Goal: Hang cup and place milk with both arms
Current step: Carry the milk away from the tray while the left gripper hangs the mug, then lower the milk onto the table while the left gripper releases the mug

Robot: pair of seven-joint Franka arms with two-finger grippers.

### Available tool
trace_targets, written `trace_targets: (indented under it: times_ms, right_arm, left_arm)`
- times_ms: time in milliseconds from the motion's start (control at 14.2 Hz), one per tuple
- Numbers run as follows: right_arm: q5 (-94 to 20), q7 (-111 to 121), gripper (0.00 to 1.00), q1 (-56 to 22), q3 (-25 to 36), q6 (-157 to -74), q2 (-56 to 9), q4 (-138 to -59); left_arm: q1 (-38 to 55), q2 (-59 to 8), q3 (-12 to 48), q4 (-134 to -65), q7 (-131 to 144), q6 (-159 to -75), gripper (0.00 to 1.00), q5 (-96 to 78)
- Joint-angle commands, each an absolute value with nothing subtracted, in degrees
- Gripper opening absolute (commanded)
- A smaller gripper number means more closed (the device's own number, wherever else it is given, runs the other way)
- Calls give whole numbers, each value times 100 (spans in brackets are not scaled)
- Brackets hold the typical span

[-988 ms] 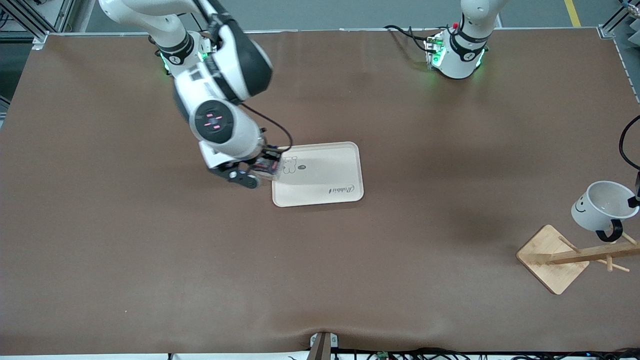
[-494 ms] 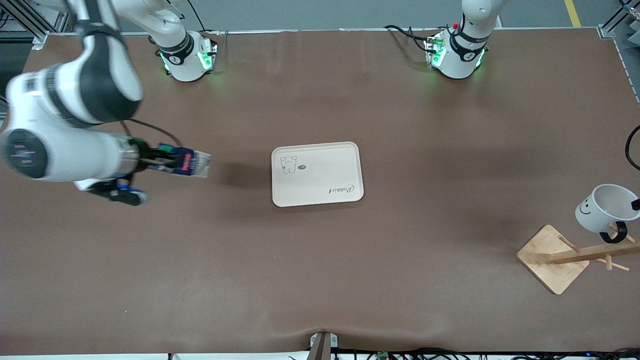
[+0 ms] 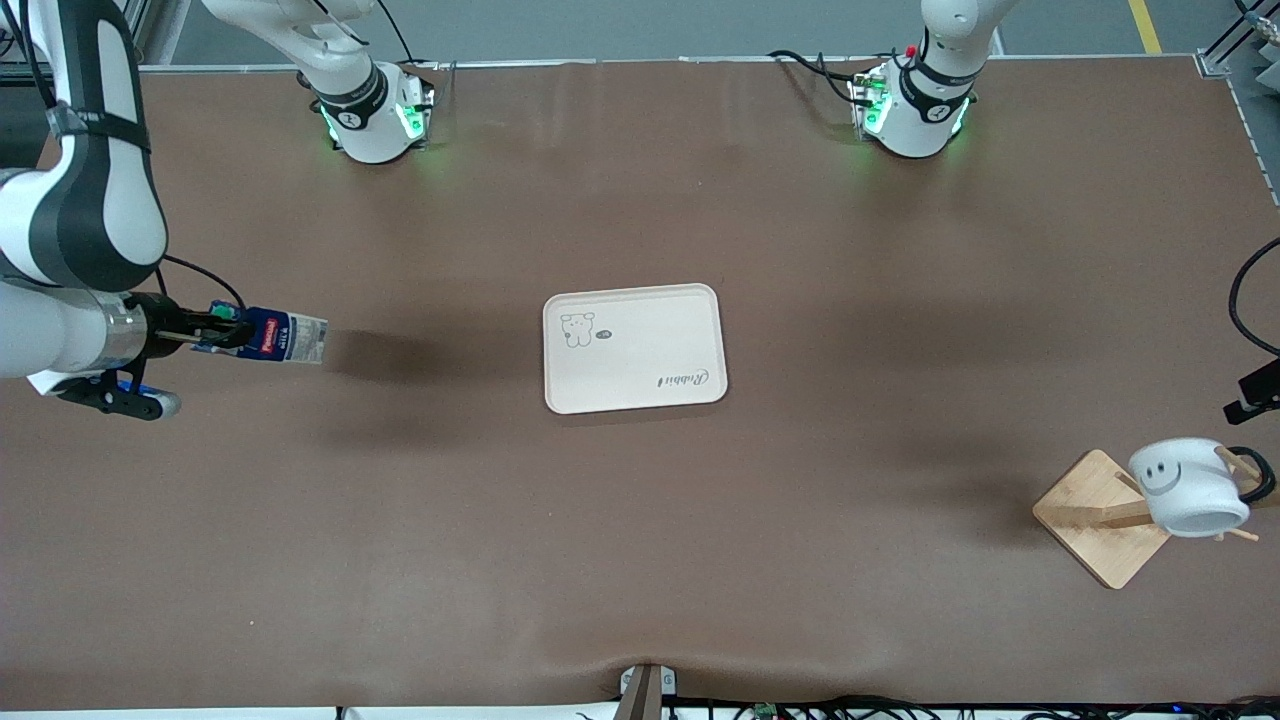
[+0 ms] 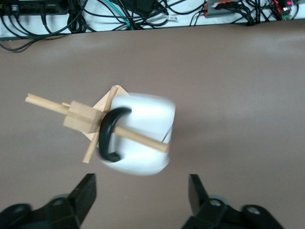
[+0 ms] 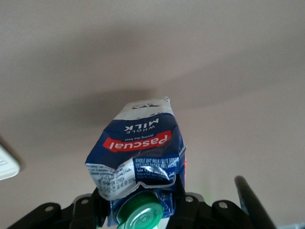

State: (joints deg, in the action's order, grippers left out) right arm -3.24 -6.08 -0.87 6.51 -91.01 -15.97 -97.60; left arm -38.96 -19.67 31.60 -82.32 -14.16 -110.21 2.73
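Note:
I will let go of the milk with my right gripper so it stands on the bare table [image 3: 299, 367], well away from the cream tray's end with the bear drawing.
The white cup [image 3: 1190, 487] with its smiley face hangs on the wooden rack [image 3: 1085, 512] at the left arm's end of the table. A peg runs through its black handle [image 4: 108, 136]. The cup [image 4: 143, 138] looks blurred. My left gripper [image 4: 142, 194] is open just short of the cup, touching nothing. My right gripper [image 3: 212, 327] is shut on the cap end of the blue milk [image 3: 285, 338] carton, held upright in the air. It is over bare table toward the right arm's end. In the right wrist view the milk [image 5: 138, 148] is creased between the fingers [image 5: 96, 202].
A cream tray [image 3: 640, 330] with a small bear drawing lies in the middle of the table with nothing on it. Cables [image 4: 119, 14] run along the table edge nearest the front camera. The rack's pegs [image 4: 45, 102] stick out sideways.
My left gripper opened, let go of the cup and drew back; the cup dropped onto the rack peg. My right arm swung the milk from the tray's edge toward the right arm's end.

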Motion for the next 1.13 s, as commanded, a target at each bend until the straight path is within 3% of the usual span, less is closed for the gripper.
trace_targets:
  times_ms: [0, 565, 635, 776, 847, 918, 988, 1059]
  right_arm:
    - [-237, -334, 0, 228, 519, -9553, -1187, -10616]
    - [-290, -264, 0, 457, 510, -11592, -765, -12084]
    - [-299, -272, 6, 466, 518, -11601, -773, -12094]
    - [-299, -272, 32, 457, 510, -11602, -782, -12076]
    - [-299, -272, 38, 457, 518, -11541, -791, -12067]
    - [-299, -246, 57, 457, 519, -11531, -800, -12059]
    - [-290, -229, 95, 466, 519, -11549, -809, -12006]
    - [-290, -124, 100, 475, 519, -11540, -826, -11884]
  left_arm:
    - [-3736, -1697, 3225, -8271, -583, -10654, 100, 448]
    - [-3595, -1310, 4095, -8244, 1793, -9827, 100, 886]
    - [-3595, -1301, 4200, -8227, 1767, -9783, 100, 1070]
    - [-3577, -1231, 4202, -8218, 1679, -9773, 100, 1160]
    - [-3447, -1187, 4123, -8218, 1600, -9773, 100, 1125]
    - [-3097, -1013, 3783, -8226, 1530, -9765, 100, 1125]
    - [-2615, -802, 3162, -8279, 1512, -9756, 100, 1090]
    - [-2114, -722, 2659, -8279, 1477, -9617, 100, 1046]
